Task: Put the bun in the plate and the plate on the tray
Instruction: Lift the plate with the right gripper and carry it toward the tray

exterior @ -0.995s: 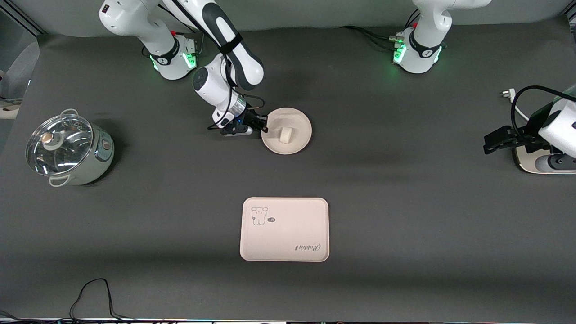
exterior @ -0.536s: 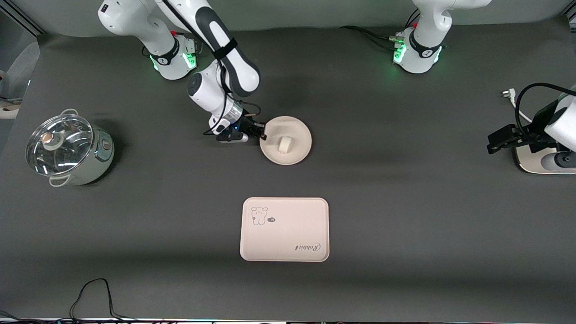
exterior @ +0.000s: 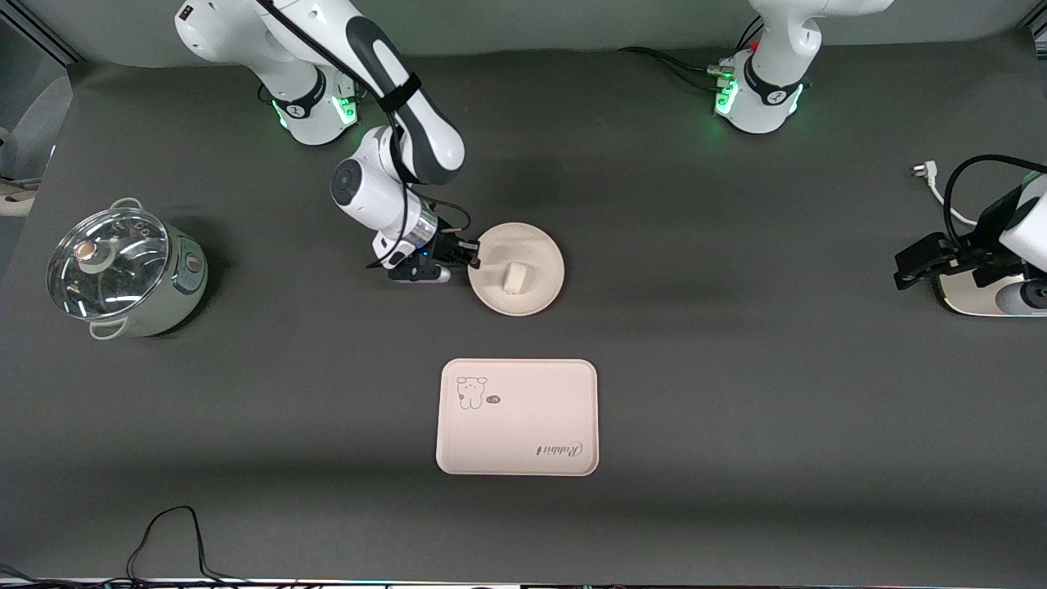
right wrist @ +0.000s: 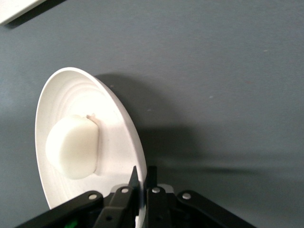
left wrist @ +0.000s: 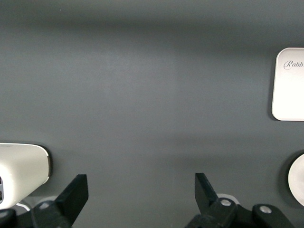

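Observation:
My right gripper is holding the plate. It will let go of it on the middle of the tray (exterior: 525,415), between the rabbit drawing and the lettering.
The round cream-white plate (exterior: 532,282) carries the small cream-white bun (exterior: 514,277). My right gripper (exterior: 473,255) is shut on the plate's rim at the side toward the right arm's end and holds it above the table. In the right wrist view the rim (right wrist: 128,137) runs between the two fingers and the bun (right wrist: 73,147) rests in the dish. The pinkish-cream tray (exterior: 517,416) with the "Rabbit" lettering lies flat, nearer to the front camera than the plate. My left gripper (exterior: 914,263) is open and empty at the left arm's end of the table; its wrist view shows the tray's corner (left wrist: 289,85).
A cream-white pot with a glass lid (exterior: 123,270) stands at the right arm's end of the table. A beige appliance (exterior: 981,298) and a white plug cable (exterior: 932,184) lie by my left gripper. A black cable (exterior: 172,536) lies at the table's near edge.
My right gripper has carried the plate with the bun toward the front camera and the tray. My left gripper has drifted slightly toward the table's end.

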`<state>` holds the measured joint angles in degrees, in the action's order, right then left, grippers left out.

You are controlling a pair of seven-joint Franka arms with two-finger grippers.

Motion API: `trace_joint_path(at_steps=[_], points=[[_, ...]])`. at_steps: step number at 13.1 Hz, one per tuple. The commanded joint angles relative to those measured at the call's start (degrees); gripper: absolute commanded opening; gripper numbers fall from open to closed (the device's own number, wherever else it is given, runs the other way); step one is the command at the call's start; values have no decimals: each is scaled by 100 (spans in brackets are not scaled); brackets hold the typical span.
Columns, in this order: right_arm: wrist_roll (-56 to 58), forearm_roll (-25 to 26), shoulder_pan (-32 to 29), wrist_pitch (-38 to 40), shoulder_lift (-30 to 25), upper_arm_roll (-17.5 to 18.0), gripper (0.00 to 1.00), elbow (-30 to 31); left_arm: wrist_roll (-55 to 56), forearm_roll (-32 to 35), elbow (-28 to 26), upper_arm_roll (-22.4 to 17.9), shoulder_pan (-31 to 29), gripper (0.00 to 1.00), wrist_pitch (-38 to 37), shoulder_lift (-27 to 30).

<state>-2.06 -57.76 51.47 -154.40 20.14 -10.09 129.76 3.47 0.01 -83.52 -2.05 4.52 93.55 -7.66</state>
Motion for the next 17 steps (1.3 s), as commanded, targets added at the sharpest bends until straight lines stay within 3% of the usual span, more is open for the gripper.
trace_joint_path(at_steps=[1, 4, 7, 11, 14, 17], points=[[-637, 625, 29, 900, -475, -431, 0, -284, 13, 96, -33, -59, 128, 100, 32, 28], [-794, 1264, 47, 2015, -617, -1072, 0, -906, 4, 87, -33, -41, 129, 100, 14, 28], [-1489, 2013, -23, 2694, -381, -1197, 0, -2021, 4, 87, -33, -41, 146, 100, 57, 28], [-1464, 2023, -690, 3381, 243, -1189, 0, -3297, 4, 35, -33, -32, 155, 100, 66, 19], [-1446, 1962, -955, 3391, 1146, -1171, 0, -4306, -5, 17, -33, -32, 137, 100, 75, 2], [-1307, 1462, -1366, 3382, 2087, -1136, 0, -5169, -5, 17, -33, -32, 129, 100, 66, 2]])
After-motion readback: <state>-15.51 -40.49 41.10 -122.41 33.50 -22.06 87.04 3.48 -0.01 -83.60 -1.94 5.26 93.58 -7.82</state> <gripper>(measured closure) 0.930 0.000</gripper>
